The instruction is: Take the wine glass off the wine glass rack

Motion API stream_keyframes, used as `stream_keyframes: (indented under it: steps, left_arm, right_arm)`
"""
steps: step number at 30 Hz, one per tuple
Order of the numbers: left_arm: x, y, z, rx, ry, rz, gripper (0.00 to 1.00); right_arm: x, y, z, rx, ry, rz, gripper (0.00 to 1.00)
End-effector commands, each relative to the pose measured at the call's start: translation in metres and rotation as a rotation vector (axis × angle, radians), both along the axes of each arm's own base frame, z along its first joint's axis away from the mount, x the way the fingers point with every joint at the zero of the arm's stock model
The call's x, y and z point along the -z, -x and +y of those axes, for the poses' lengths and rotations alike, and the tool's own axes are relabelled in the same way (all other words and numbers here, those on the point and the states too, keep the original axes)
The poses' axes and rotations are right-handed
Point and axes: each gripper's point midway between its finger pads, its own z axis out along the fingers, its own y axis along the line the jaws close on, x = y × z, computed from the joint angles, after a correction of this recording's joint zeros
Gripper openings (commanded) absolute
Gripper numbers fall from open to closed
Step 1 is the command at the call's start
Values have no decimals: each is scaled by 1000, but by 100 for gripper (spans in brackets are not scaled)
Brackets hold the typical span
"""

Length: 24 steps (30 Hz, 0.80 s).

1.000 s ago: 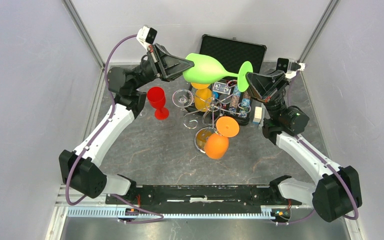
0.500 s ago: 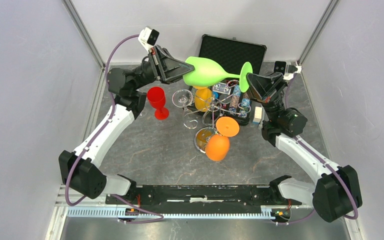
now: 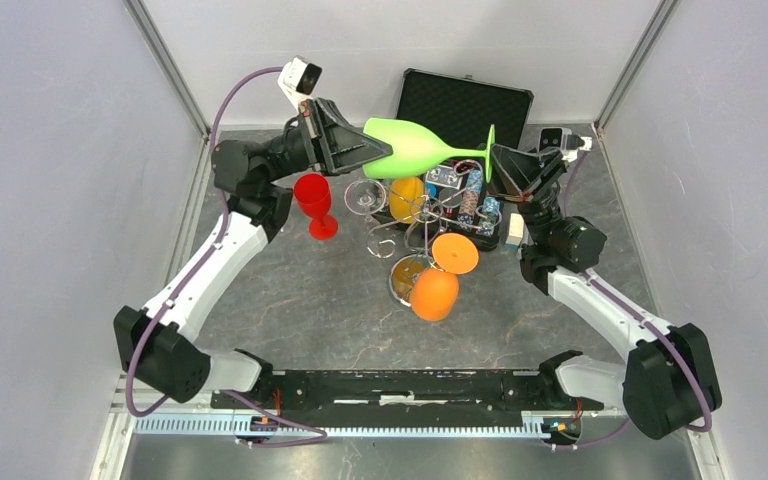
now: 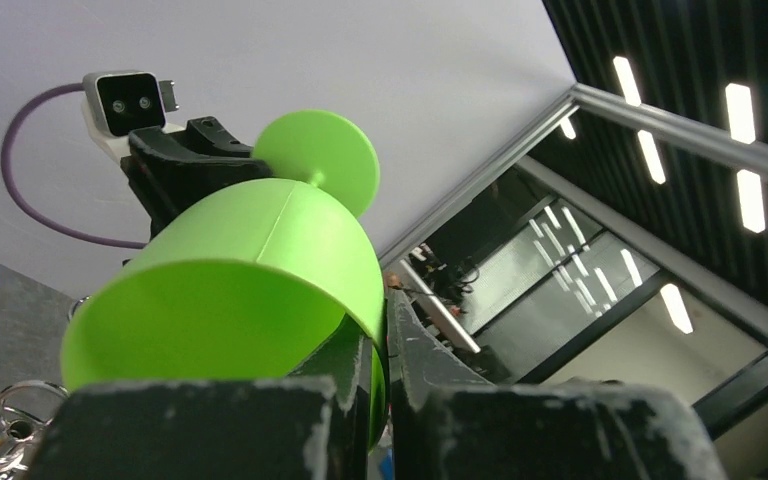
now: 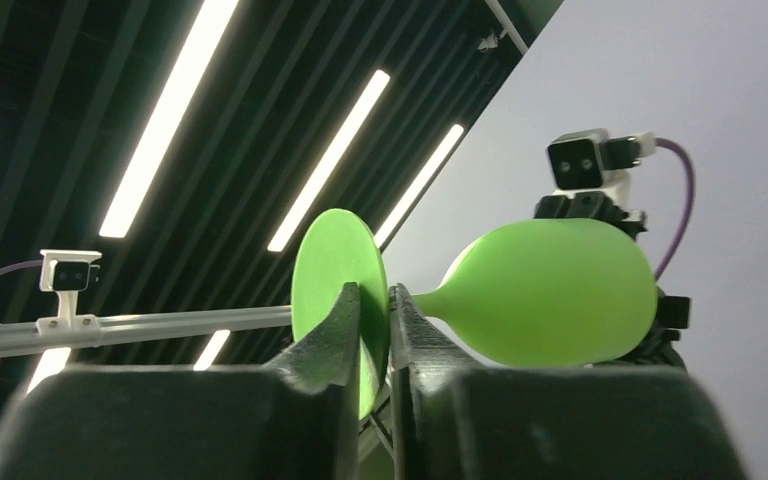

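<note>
Next, my left gripper releases the green wine glass on the table diagonally [image 3: 280, 272] in front of the red glass, away from the rack.
A lime-green wine glass [image 3: 415, 148] hangs on its side in the air above the chrome wire rack [image 3: 392, 232], held at both ends. My left gripper [image 3: 368, 150] is shut on the rim of its bowl [image 4: 260, 260], with one finger inside the bowl and one outside [image 4: 385, 310]. My right gripper [image 3: 493, 157] is shut on the glass's flat round foot [image 5: 335, 270], pinching the disc between its fingers [image 5: 388, 295]. The bowl [image 5: 550, 290] points away from the right wrist camera. The green glass is clear of the rack's arms.
An orange glass [image 3: 435, 293] and a yellow-orange glass [image 3: 406, 195] hang on the rack, with a clear glass [image 3: 365, 195] at its left. A red glass [image 3: 315, 203] stands on the table left of the rack. An open black foam-lined case [image 3: 463, 100] lies behind.
</note>
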Motion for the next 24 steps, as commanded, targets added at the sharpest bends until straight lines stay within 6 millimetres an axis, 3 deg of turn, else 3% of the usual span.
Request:
stream_keyframes:
  steps: [1, 6, 11, 15, 19, 24]
  left_arm:
    - [-51, 68, 24, -62, 70, -351, 2]
    - [-53, 50, 35, -368, -73, -421, 2]
    - [-43, 25, 59, -639, -203, -418, 2]
    - [-15, -7, 92, -892, -401, -340, 2]
    - [30, -38, 152, -1205, -699, -208, 2]
    - [68, -40, 248, -1569, -1122, -83, 2]
  right_arm:
    - [12, -10, 9, 107, 104, -35, 37]
    - [4, -4, 15, 177, 191, -122, 61]
    - [12, -14, 20, 252, 303, -109, 65]
    - [15, -18, 22, 323, 408, -127, 65]
    - [18, -26, 18, 459, 552, -148, 65]
    - [16, -36, -11, 747, 729, -138, 65]
